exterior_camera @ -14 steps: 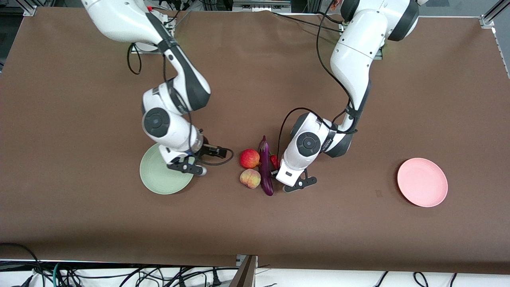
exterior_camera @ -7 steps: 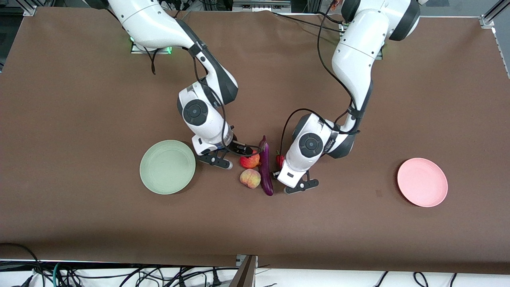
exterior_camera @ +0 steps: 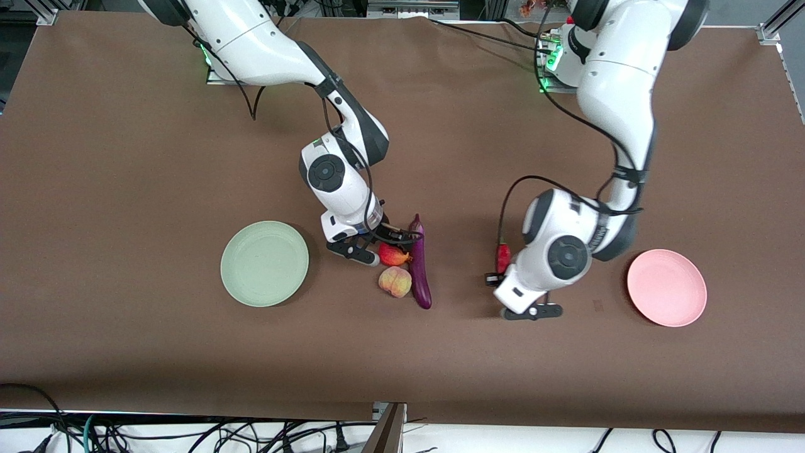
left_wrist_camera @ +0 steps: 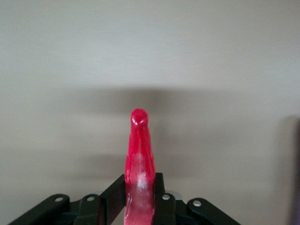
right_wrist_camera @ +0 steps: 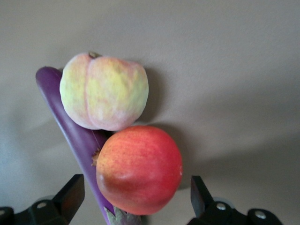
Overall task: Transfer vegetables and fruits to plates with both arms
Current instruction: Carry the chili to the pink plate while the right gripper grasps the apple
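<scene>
The robot's left gripper will release the red chili pepper near the middle of the pink plate [exterior_camera: 675, 287].
My left gripper [exterior_camera: 500, 270] is shut on the red chili pepper [exterior_camera: 503, 257], held above bare table between the eggplant and the pink plate [exterior_camera: 666, 287]. In the left wrist view the chili pepper [left_wrist_camera: 139, 145] sticks out from my left gripper [left_wrist_camera: 139, 192]. My right gripper [exterior_camera: 391, 242] is open over the round red fruit [exterior_camera: 393, 255]. In the right wrist view its fingers [right_wrist_camera: 70, 194] stand on either side of the red fruit [right_wrist_camera: 139, 168] with gaps. The peach [exterior_camera: 395, 281] and the purple eggplant [exterior_camera: 420, 264] lie touching that fruit. The green plate [exterior_camera: 264, 263] is bare.
Brown cloth covers the whole table. The green plate lies toward the right arm's end and the pink plate toward the left arm's end. Cables hang below the table's front edge [exterior_camera: 402, 415].
The left arm has lifted the chili pepper away from the eggplant and carried it toward the pink plate. The right arm has swung from over the green plate to over the red fruit.
</scene>
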